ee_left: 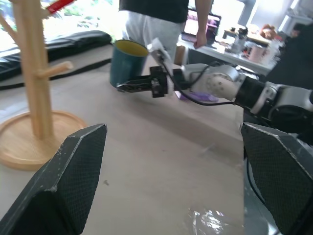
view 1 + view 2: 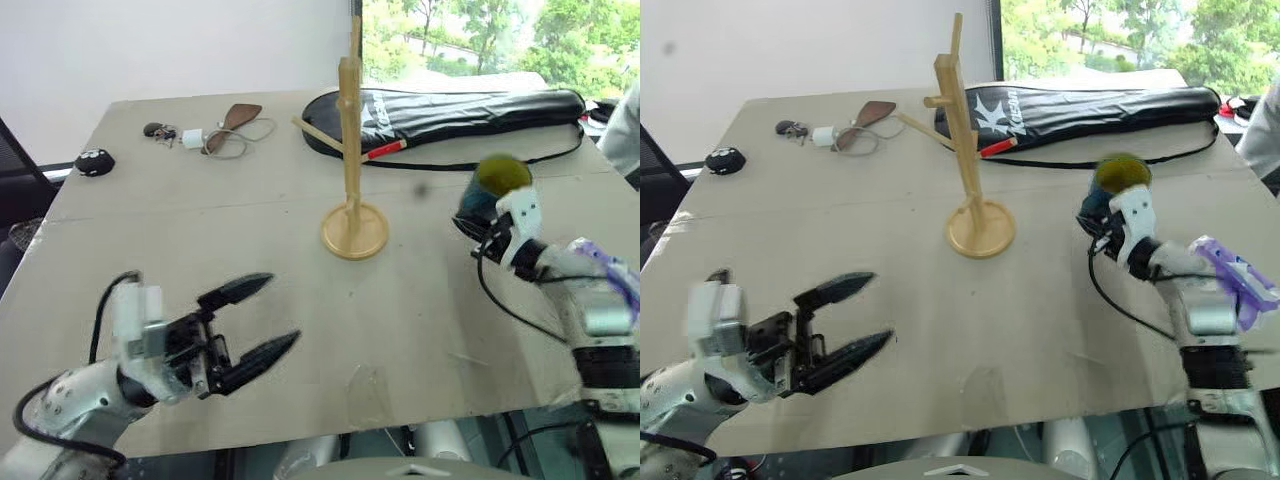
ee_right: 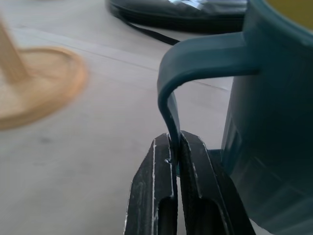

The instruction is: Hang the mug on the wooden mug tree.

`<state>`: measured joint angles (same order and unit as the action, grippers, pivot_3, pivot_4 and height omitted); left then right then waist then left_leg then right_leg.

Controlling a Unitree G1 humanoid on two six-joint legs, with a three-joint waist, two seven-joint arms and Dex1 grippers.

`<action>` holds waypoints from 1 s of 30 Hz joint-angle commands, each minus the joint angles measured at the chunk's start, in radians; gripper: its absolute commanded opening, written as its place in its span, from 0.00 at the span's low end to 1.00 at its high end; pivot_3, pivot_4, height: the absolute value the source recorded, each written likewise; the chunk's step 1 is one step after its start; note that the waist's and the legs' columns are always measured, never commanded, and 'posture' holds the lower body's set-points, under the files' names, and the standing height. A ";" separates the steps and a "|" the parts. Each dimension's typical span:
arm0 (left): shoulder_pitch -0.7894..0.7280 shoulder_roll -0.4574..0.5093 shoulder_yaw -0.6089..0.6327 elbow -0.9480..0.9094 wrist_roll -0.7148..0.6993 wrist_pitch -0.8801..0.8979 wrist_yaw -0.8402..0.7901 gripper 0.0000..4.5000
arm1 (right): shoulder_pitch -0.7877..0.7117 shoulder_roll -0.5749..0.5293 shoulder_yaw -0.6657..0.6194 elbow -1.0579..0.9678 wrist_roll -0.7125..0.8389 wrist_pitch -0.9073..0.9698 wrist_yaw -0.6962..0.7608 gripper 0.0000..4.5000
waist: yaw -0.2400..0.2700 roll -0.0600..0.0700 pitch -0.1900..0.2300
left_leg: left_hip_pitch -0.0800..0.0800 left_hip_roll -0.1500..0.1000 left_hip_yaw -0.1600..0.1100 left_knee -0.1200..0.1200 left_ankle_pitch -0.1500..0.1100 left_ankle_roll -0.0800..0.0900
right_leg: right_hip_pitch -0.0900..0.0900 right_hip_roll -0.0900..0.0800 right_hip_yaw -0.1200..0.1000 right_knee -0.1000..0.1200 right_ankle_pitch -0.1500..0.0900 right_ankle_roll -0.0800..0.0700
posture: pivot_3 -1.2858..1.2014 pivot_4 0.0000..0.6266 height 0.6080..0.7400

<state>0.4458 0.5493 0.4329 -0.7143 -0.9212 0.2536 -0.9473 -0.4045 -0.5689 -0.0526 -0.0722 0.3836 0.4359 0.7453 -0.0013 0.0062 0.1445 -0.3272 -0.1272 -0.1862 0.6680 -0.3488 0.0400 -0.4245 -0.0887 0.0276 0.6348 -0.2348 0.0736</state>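
The teal mug, now held slightly above the table, will be let go by my right gripper with its handle hanging on the red-tipped peg of the wooden mug tree (image 2: 393,147).
The teal mug (image 2: 488,192) with a yellow-green inside is to the right of the wooden mug tree (image 2: 350,150), held by its handle (image 3: 195,54). My right gripper (image 3: 173,142) is shut on the thin lower part of that handle, with the mug body just beyond the fingers. The mug seems to hang slightly above the table and stands apart from the tree. The tree is upright on its round base (image 2: 355,232) at mid-table, with slanted pegs. Near the table's front left, my left gripper (image 2: 275,312) is open and holds nothing.
A black racket bag (image 2: 450,110) lies behind the tree at the table's far side. Keys and a coiled cable (image 2: 215,135) and a small black object (image 2: 95,160) sit at the far left. A person (image 1: 156,19) stands beyond the table's right side.
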 commanded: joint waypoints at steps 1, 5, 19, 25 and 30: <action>0.003 -0.039 0.032 0.018 0.012 -0.100 -0.051 1.00 | -0.140 -0.045 0.028 -0.186 0.079 0.147 0.040 0.01 | -0.007 -0.004 -0.001 | 0.000 0.002 0.000 0.000 0.000 0.000 | 0.000 0.001 -0.001 0.000 0.000 0.000 | 0.52 0.24 1.00; -0.001 -0.029 0.068 0.021 -0.049 -0.100 -0.068 1.00 | -0.254 -0.070 0.070 -0.230 0.106 0.299 0.031 0.01 | 0.000 -0.008 -0.004 | -0.001 0.003 -0.004 -0.002 0.000 -0.001 | 0.001 0.002 -0.005 -0.002 0.000 -0.001 | 0.52 0.24 1.00; -0.057 0.011 0.023 -0.048 -0.096 -0.032 0.063 1.00 | -0.415 -0.079 0.198 -0.211 0.076 0.390 0.070 0.01 | 0.008 -0.008 -0.003 | -0.003 0.002 -0.003 -0.001 -0.001 0.001 | 0.001 0.001 -0.006 -0.008 0.001 -0.001 | 0.52 0.24 1.00; -0.038 -0.005 0.009 -0.065 -0.080 -0.039 0.081 1.00 | -0.457 -0.041 0.232 -0.173 0.049 0.384 0.069 0.01 | 0.006 -0.008 -0.003 | -0.003 0.002 -0.004 -0.001 -0.001 0.001 | 0.001 0.001 -0.006 -0.007 0.001 -0.001 | 0.52 0.24 1.00; 0.001 -0.025 0.011 -0.078 -0.068 -0.058 0.079 1.00 | -0.465 -0.029 0.271 -0.152 0.013 0.341 0.102 0.13 | 0.003 -0.008 -0.003 | -0.003 0.002 -0.003 -0.001 -0.001 0.001 | 0.001 0.001 -0.006 -0.008 0.001 -0.001 | 0.52 0.24 1.00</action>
<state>0.4408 0.5267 0.4302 -0.7429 -0.9849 0.2181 -0.8690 -0.8455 -0.5964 0.2256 -0.2067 0.4110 0.8118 0.8375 0.0016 -0.0018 0.1415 -0.3304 -0.1248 -0.1897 0.6673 -0.3501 0.0409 -0.4237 -0.0876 0.0214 0.6272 -0.2343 0.0725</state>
